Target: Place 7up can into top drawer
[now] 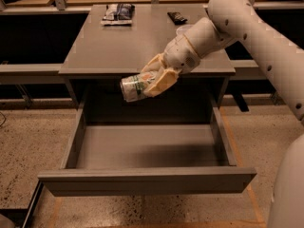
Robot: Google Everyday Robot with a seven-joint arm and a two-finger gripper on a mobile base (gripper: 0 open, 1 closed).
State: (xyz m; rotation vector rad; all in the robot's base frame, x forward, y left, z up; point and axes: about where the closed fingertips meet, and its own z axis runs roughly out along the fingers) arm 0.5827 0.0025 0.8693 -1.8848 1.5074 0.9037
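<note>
Next, the gripper releases the 7up can around the middle of the top drawer's bare bottom [143, 143].
My gripper [151, 81] is shut on the 7up can [133, 88], a green-and-white can held on its side with a silver end facing left. It hangs in the air just in front of the cabinet top's front edge, above the back part of the top drawer [147, 148]. The drawer is pulled fully out, wide and grey, with a bare smooth floor and a plain front panel. My arm reaches in from the upper right.
On the cabinet top [118, 46] lie a flat snack packet [117, 13] at the back left and a small dark object [177, 17] at the back right. A white bowl [182, 30] is mostly hidden behind my arm. Speckled floor surrounds the cabinet.
</note>
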